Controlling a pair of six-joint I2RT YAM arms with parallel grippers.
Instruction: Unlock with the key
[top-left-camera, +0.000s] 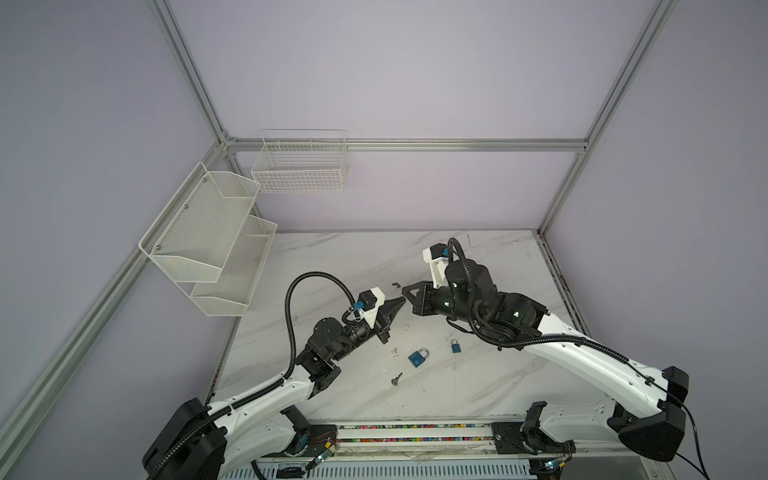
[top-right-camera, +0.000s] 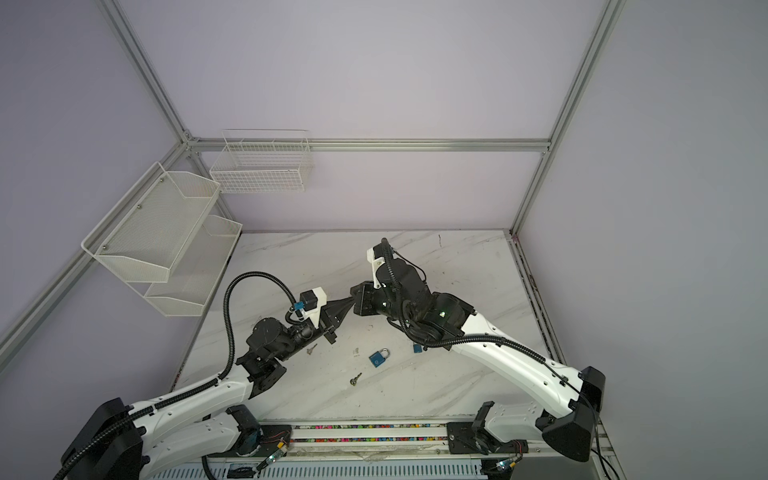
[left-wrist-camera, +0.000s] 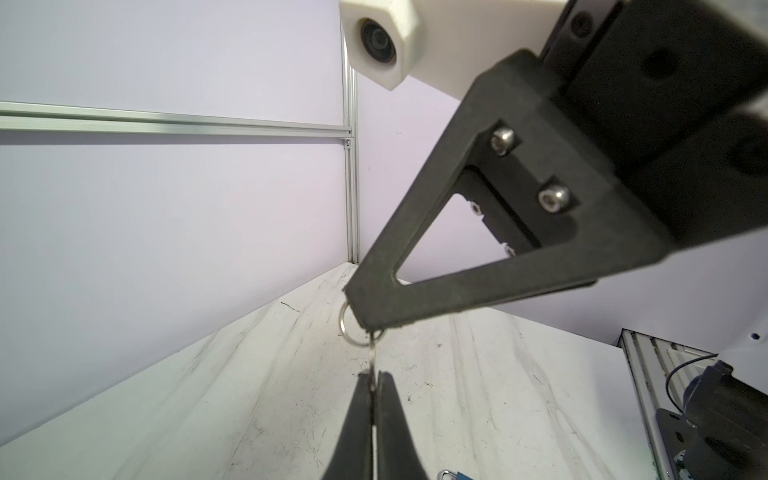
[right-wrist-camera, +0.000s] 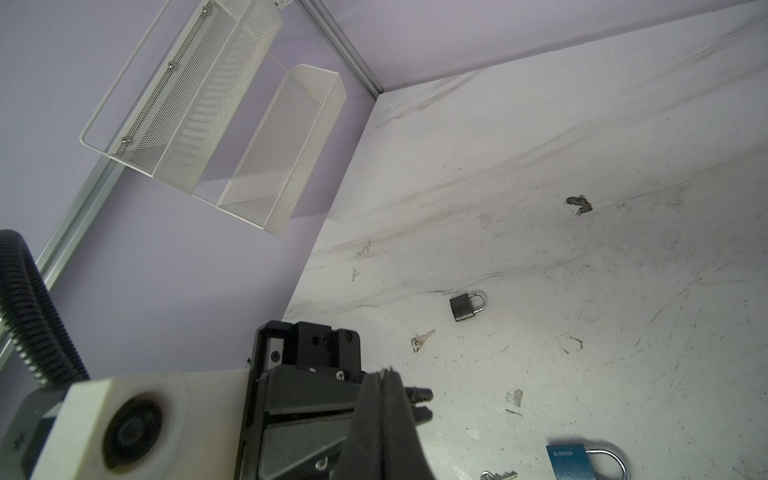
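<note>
My right gripper is holding the key's ring end only by the ends of its fingers, so it should open and grip the ring (left-wrist-camera: 345, 326) deeper while my left gripper steadies the blade.
Above the middle of the table my two grippers meet tip to tip. A small silver key (left-wrist-camera: 372, 365) on a wire ring (left-wrist-camera: 348, 328) hangs between them. My left gripper (left-wrist-camera: 375, 376) (top-left-camera: 401, 301) is shut on the key's blade. My right gripper (right-wrist-camera: 385, 372) (top-left-camera: 405, 291) is shut on the ring end, and its black fingers (left-wrist-camera: 386, 299) cover part of the ring. A blue padlock (top-left-camera: 418, 357) (top-right-camera: 379, 358) lies shackle-closed on the table below them. A smaller blue padlock (top-left-camera: 456, 345) lies to its right. A grey padlock (right-wrist-camera: 467, 306) shows in the right wrist view.
A loose key (top-left-camera: 396, 379) lies in front of the blue padlock, and another key (top-right-camera: 311, 349) lies beside the left arm. White mesh shelves (top-left-camera: 212, 241) and a wire basket (top-left-camera: 301, 162) hang on the walls at the back left. A chipped spot (right-wrist-camera: 579, 203) marks the marble table (top-left-camera: 478, 395).
</note>
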